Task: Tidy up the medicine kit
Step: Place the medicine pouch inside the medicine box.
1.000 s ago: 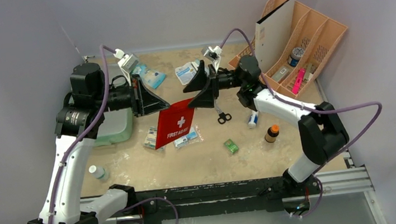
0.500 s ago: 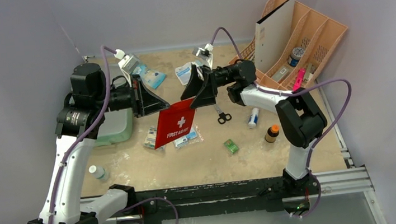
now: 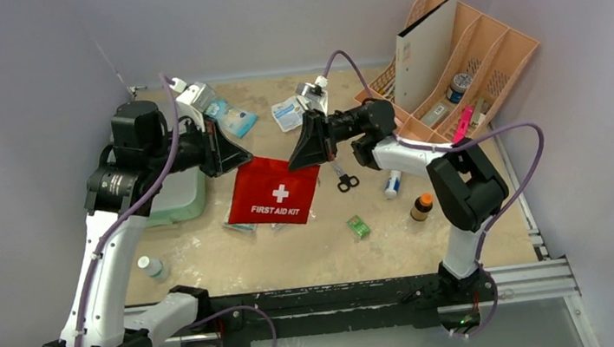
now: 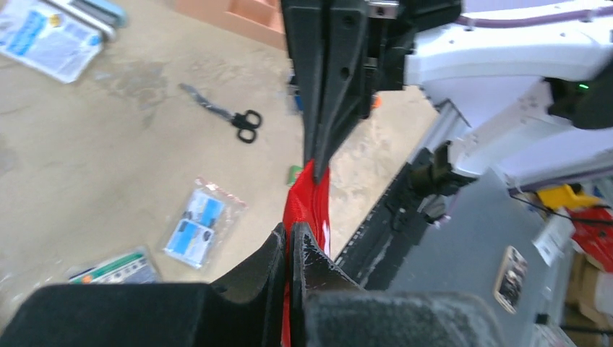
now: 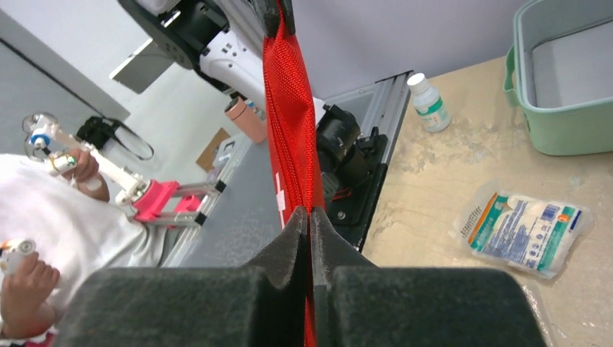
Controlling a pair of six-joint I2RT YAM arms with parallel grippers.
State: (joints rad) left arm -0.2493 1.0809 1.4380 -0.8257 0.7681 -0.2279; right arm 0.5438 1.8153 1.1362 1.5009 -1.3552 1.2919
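Note:
The red pouch is hanging from both upper corners, so the robot's right gripper will swing it round for the left gripper to take the pouch's lower edge [image 3: 272,221] before packing it.
The medicine kit [image 3: 180,198] is a mint-green case at the table's left, partly hidden behind my left arm. In the right wrist view the medicine kit [image 5: 571,126] shows an open top and a pale inside. A red "FIRST AID KIT" pouch [image 3: 275,192] hangs stretched between both grippers above the table's middle. My left gripper [image 3: 247,157] is shut on its upper left corner, and my right gripper [image 3: 293,163] is shut on its upper right corner. In each wrist view the red pouch [image 4: 309,199] [image 5: 289,123] runs edge-on out of the shut left gripper [image 4: 295,236] and right gripper [image 5: 309,217].
A peach slotted organizer [image 3: 490,48] stands at the back right. Black scissors [image 3: 346,182], a white tube [image 3: 392,185], a brown bottle [image 3: 422,206] and a small green box [image 3: 358,226] lie right of the pouch. A white bottle [image 3: 151,266] stands front left. Flat packets [image 3: 236,117] lie at the back.
My right gripper has shut on the pouch's upper right corner. The pouch, which hung tilted from the left gripper alone, now spreads flat between both grippers.

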